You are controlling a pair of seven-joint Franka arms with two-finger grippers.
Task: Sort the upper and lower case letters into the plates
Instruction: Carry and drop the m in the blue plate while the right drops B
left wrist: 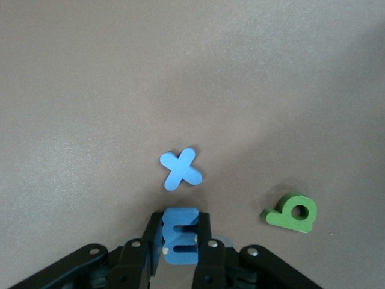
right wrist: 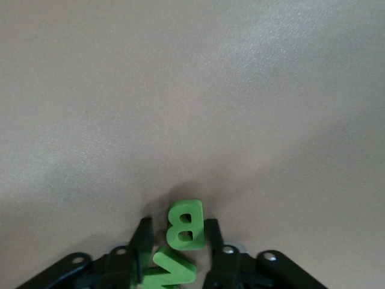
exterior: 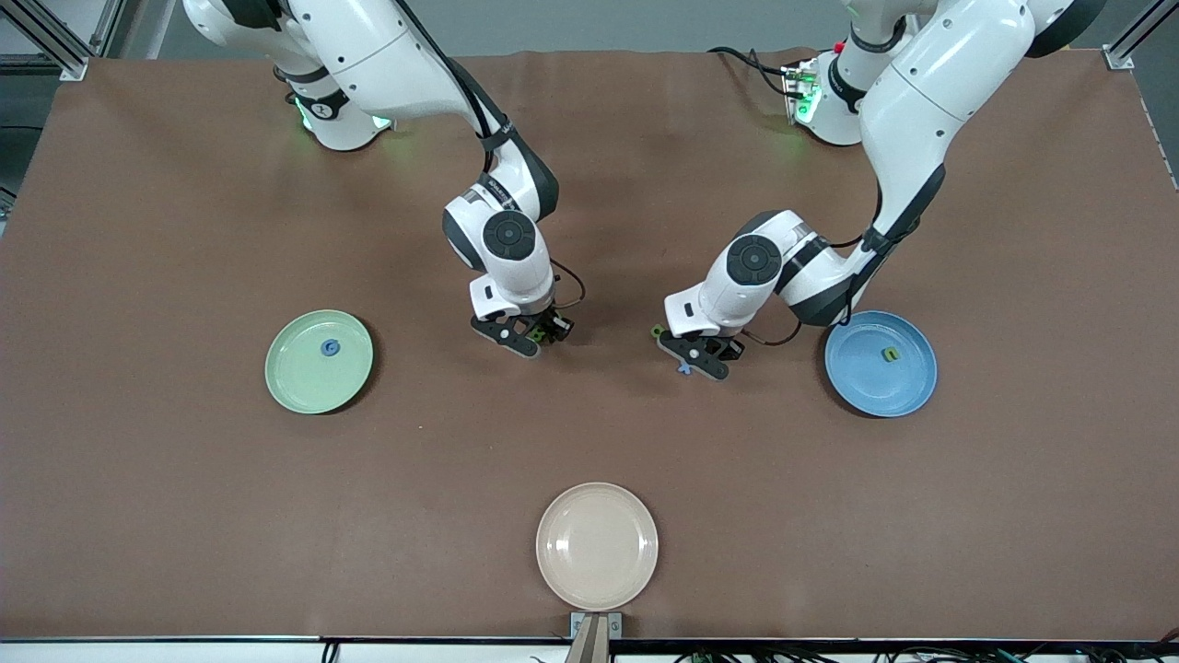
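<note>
My left gripper needs to set the blue m down and release it on the blue plate (exterior: 876,350), so that it lies next to the green n.
My left gripper (exterior: 705,359) is low over the table's middle and shut on the blue m (left wrist: 180,236). The blue x (left wrist: 180,169) and the green p (left wrist: 292,212) lie flat on the mat close by it. My right gripper (exterior: 539,336) is down at the mat, open. Its fingers stand on either side of the green B (right wrist: 185,224), and the green N (right wrist: 171,271) lies tilted against one finger. The pale green plate (exterior: 299,382) holds the blue G (exterior: 329,347). The blue plate (exterior: 875,387) holds the green n (exterior: 890,354). The pink Q is out of view.
A cream-beige plate (exterior: 597,545) sits near the table's edge closest to the front camera, with nothing on it. Brown mat covers the table. The two grippers are close together at the middle, between the green and blue plates.
</note>
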